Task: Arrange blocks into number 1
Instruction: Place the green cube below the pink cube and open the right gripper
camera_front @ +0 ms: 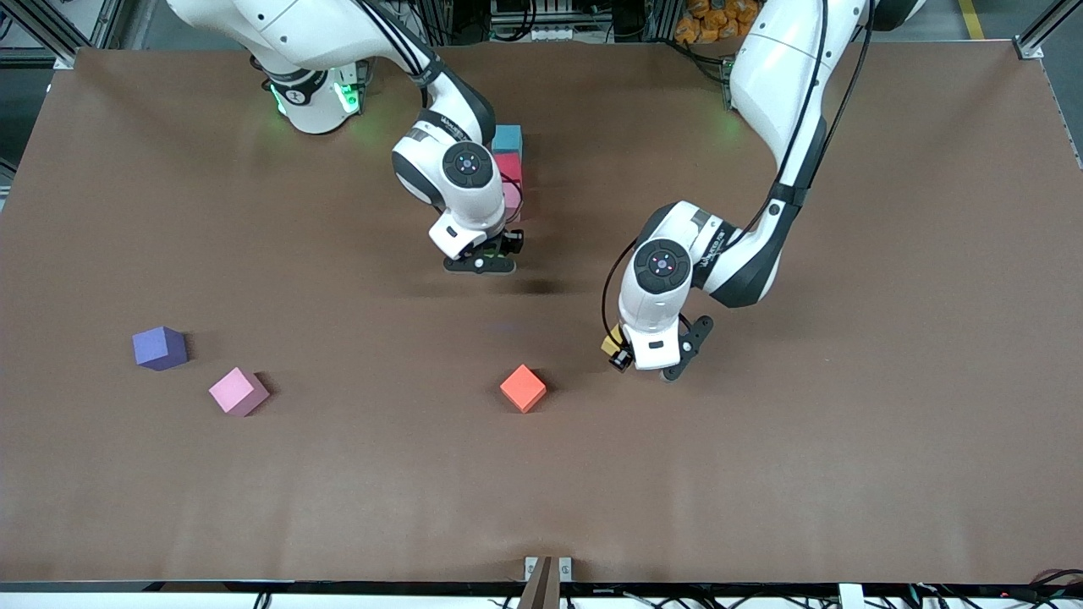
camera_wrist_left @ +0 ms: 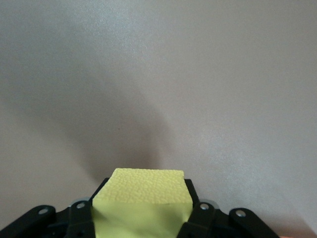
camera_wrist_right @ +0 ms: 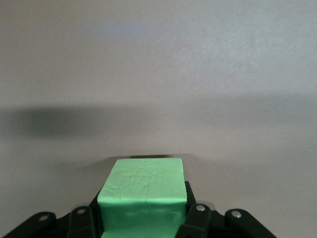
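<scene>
My right gripper has the green block low at the line's end. I should set it down next to the line's pink block, toward the orange cube (camera_front: 508, 230).
Three blocks lie in a line near the right arm's base: light blue (camera_front: 508, 138), red (camera_front: 510, 166) and pink (camera_front: 514, 200), the pink one partly hidden by the right wrist. My right gripper (camera_front: 486, 252) hangs low at the line's end nearest the front camera. It is shut on a green block (camera_wrist_right: 143, 186), whose sides sit between the black fingers (camera_wrist_right: 195, 218). My left gripper (camera_front: 620, 351) is over the table's middle, beside the orange cube. It is shut on a yellow block (camera_wrist_left: 146, 186) (camera_front: 611, 344), held above the bare table.
An orange cube (camera_front: 523, 388) lies nearer the front camera than the line. A second pink cube (camera_front: 238, 391) and a purple cube (camera_front: 159, 348) lie toward the right arm's end of the brown table (camera_front: 846, 423).
</scene>
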You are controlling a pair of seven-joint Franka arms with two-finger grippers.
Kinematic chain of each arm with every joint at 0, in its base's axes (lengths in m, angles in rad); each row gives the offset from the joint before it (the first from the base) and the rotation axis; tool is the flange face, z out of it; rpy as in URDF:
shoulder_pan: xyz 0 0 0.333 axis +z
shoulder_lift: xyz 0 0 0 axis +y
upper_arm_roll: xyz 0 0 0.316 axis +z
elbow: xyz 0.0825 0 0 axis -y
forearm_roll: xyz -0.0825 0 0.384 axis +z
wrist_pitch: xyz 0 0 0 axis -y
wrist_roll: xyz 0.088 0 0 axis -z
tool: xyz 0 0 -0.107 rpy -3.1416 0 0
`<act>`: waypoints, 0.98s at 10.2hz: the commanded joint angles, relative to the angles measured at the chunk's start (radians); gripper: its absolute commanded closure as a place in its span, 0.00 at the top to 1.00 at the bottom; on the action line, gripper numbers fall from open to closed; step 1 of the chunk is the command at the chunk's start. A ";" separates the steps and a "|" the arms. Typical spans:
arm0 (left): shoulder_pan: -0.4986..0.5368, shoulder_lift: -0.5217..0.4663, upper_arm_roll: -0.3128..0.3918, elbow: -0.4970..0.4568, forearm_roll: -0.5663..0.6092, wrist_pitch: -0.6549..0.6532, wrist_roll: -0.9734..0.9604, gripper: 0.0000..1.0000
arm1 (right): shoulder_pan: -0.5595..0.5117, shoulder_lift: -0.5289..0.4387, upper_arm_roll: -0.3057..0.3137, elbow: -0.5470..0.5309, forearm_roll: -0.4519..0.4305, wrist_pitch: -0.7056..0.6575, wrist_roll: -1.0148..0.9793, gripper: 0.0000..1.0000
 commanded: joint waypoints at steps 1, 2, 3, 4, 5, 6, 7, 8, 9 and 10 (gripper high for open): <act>-0.005 -0.003 0.001 0.000 -0.010 -0.006 0.012 0.00 | -0.006 -0.034 0.018 -0.060 -0.009 0.052 0.013 0.00; -0.005 -0.003 0.001 0.000 -0.010 -0.006 0.012 0.00 | -0.001 -0.032 0.022 -0.072 -0.009 0.073 0.042 0.00; -0.005 -0.003 0.001 0.000 -0.010 -0.006 0.013 0.00 | 0.001 -0.029 0.025 -0.072 -0.009 0.076 0.051 0.00; -0.006 -0.003 0.001 0.000 -0.010 -0.006 0.015 0.00 | 0.002 -0.025 0.027 -0.072 -0.009 0.076 0.063 0.00; -0.006 -0.004 0.001 0.000 -0.010 -0.006 0.016 0.00 | 0.008 -0.025 0.033 -0.073 -0.009 0.075 0.065 0.00; -0.006 -0.004 -0.001 0.001 -0.010 -0.006 0.016 0.00 | 0.010 -0.020 0.035 -0.073 -0.009 0.075 0.080 0.00; -0.006 -0.004 -0.001 0.001 -0.008 -0.006 0.016 0.00 | 0.014 -0.016 0.041 -0.073 -0.009 0.075 0.092 0.00; -0.011 -0.004 -0.001 0.001 -0.010 -0.006 0.016 0.00 | 0.014 -0.013 0.044 -0.073 -0.009 0.073 0.094 0.00; -0.012 -0.006 -0.001 0.001 -0.010 -0.006 0.016 0.00 | 0.016 -0.009 0.045 -0.073 -0.009 0.072 0.095 0.00; -0.014 -0.006 -0.001 0.001 -0.008 -0.006 0.018 0.00 | 0.017 -0.006 0.047 -0.073 -0.009 0.072 0.097 0.00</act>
